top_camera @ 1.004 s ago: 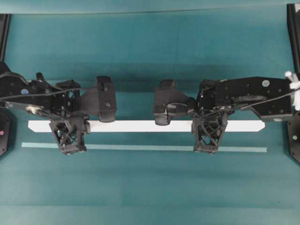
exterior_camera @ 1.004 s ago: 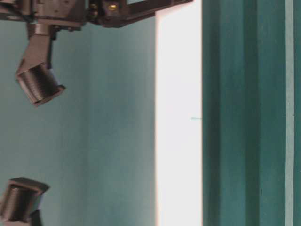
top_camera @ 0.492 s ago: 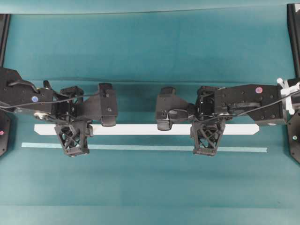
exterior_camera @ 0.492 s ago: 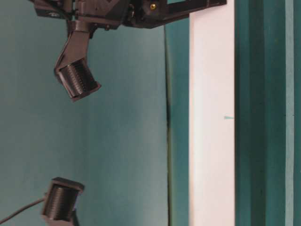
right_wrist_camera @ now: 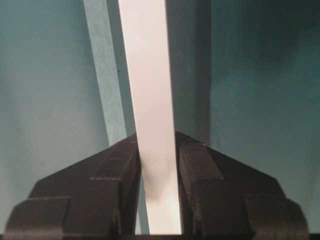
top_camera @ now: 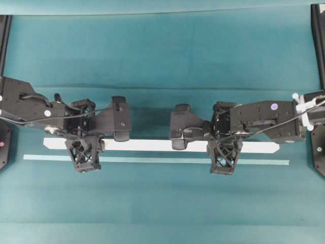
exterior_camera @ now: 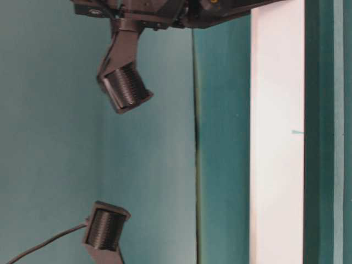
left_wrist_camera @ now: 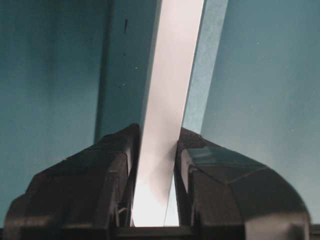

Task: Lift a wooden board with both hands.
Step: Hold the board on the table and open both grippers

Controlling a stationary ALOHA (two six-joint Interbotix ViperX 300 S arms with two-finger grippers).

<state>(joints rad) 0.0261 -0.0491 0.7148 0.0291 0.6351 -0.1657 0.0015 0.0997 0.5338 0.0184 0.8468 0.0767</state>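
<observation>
The robot's left gripper will release the wooden board on the teal table [top_camera: 161, 151], just behind the thin pale teal strip.
The wooden board [top_camera: 152, 145] is a long white plank that lies left to right across the teal table. My left gripper [top_camera: 85, 146] is shut on it near its left end, and my right gripper [top_camera: 223, 146] is shut on it right of the middle. In the left wrist view the board [left_wrist_camera: 172, 75] runs away between the black fingers [left_wrist_camera: 112, 165] of that gripper [left_wrist_camera: 159, 132], which press on both its edges. The right wrist view shows the same hold, with the board [right_wrist_camera: 145, 65] clamped in the gripper [right_wrist_camera: 156, 137]. In the table-level view the board [exterior_camera: 278, 137] stands as a white band, clear of the surface.
A thin pale teal strip [top_camera: 152, 160] lies on the table just in front of the board and shows beneath it [right_wrist_camera: 102, 75]. Black frame posts [top_camera: 317, 40] stand at the table's side edges. Two ribbed camera barrels [exterior_camera: 125, 88] hang from the wrists.
Both grippers have carried the board along, still shut on it. In the overhead view it has shifted toward the pale strip. In the table-level view it has moved to the right.
</observation>
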